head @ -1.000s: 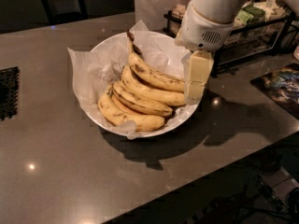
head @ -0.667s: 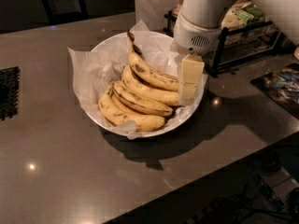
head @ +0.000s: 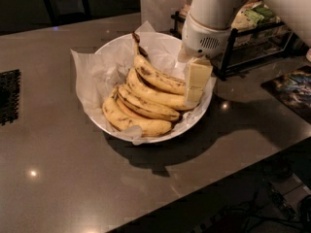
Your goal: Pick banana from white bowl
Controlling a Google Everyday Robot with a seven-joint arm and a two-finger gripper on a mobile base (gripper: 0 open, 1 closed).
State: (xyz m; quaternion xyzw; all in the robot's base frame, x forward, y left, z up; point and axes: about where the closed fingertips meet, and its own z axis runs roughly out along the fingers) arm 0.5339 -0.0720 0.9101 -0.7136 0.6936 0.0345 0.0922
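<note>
Next, my gripper opens, rises a little and grips the top banana's near tip (head: pixel 180 85), because it reaches low, next to the end of the banana under the top one.
The white bowl (head: pixel 200 113), lined with crumpled white paper, sits on the grey counter and holds a bunch of several yellow bananas. The banana (head: pixel 158 79) with the dark blotch near its long blackened stem lies on top, at the back of the bunch, with its stem pointing up and to the far left. My gripper (head: pixel 197 84) hangs from the white arm at the bowl's right side. It reaches down inside the rim and stands against the right ends of the top bananas. I hold nothing that I can see.
A black wire rack (head: pixel 252 42) with packaged goods stands just behind and right of the bowl, close to my arm. A dark printed mat (head: pixel 291 89) lies at the right, a black grid mat (head: pixel 9 96) at the left edge. The counter's front edge runs diagonally at the lower right.
My gripper has moved a little to the left, from the bowl's right rim inward to the right ends of the bananas. The bananas and bowl have not moved.
</note>
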